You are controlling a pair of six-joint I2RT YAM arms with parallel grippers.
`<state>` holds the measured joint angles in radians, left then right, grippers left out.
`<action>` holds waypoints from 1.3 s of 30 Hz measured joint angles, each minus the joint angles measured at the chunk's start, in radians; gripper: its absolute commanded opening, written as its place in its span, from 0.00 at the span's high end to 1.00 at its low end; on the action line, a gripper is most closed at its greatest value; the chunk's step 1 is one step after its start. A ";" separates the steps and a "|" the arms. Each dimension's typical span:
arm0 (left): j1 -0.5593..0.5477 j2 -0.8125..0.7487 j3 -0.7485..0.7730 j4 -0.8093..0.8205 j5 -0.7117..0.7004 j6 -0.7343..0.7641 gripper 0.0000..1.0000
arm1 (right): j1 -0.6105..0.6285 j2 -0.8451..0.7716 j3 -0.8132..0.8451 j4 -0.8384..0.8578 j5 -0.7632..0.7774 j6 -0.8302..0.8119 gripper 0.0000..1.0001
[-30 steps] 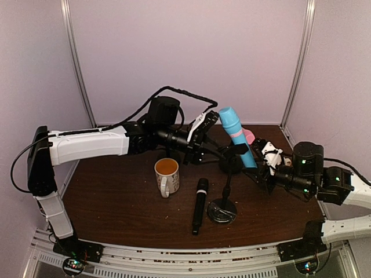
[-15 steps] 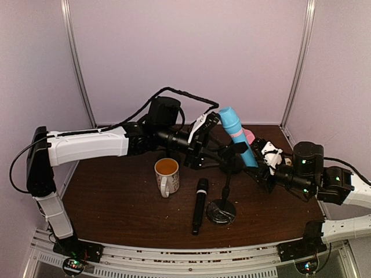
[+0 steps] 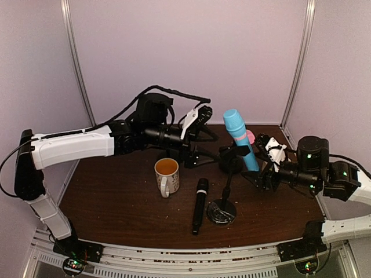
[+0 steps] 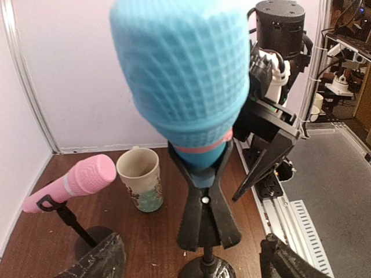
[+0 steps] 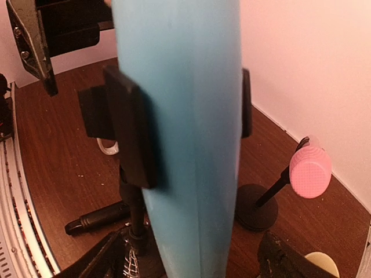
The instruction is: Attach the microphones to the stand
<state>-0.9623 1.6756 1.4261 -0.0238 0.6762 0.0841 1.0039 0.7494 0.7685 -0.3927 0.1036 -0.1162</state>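
Observation:
Next, my left gripper needs to go to the bottom of the pole (image 3: pixel 225 197) (image 4: pixel 207 255) on the near stand holding the light blue microphone and close there.
The light blue microphone (image 3: pixel 238 135) stands tilted in the black clip (image 3: pixel 234 152) of the near stand (image 3: pixel 222 211). My left gripper (image 3: pixel 199 133) hovers open just left of it, with the mic head (image 4: pixel 179 69) and clip (image 4: pixel 206 202) ahead of its spread fingers. My right gripper (image 3: pixel 260 165) is open to the right, fingers wide on either side of the mic's lower body (image 5: pixel 185 150), not touching it. The black microphone (image 3: pixel 200 205) lies flat on the table. The pink microphone (image 3: pixel 250 136) rests on a second stand (image 5: pixel 255 205) behind.
A white mug (image 3: pixel 167 176) with an orange inside stands left of the black mic. A second, patterned mug (image 4: pixel 139 179) stands near the pink mic at the back right. Walls close off the table on the back and both sides.
Both grippers have opened, the left letting go of the stand's clip and the right of the blue microphone, which stays in the clip. The left arm drew back to the left and the right arm backed off slightly.

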 measured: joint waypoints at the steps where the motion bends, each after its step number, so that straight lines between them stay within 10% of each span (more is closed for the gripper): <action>1: 0.000 -0.017 -0.002 -0.005 -0.017 0.005 0.18 | 0.000 0.000 0.014 -0.010 -0.004 0.005 0.19; 15: -0.013 -0.298 -0.430 0.104 -0.300 -0.067 0.29 | 0.001 -0.037 0.114 -0.164 -0.012 0.099 0.24; 39: -0.272 0.235 -0.507 0.841 -0.774 -0.246 0.34 | 0.011 -0.023 0.257 -0.183 0.259 0.166 0.24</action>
<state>-1.2343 1.9102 0.9192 0.8169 -0.0975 -0.1623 1.0149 0.7265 1.0252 -0.5755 0.3626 0.0502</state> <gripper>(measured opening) 0.688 0.764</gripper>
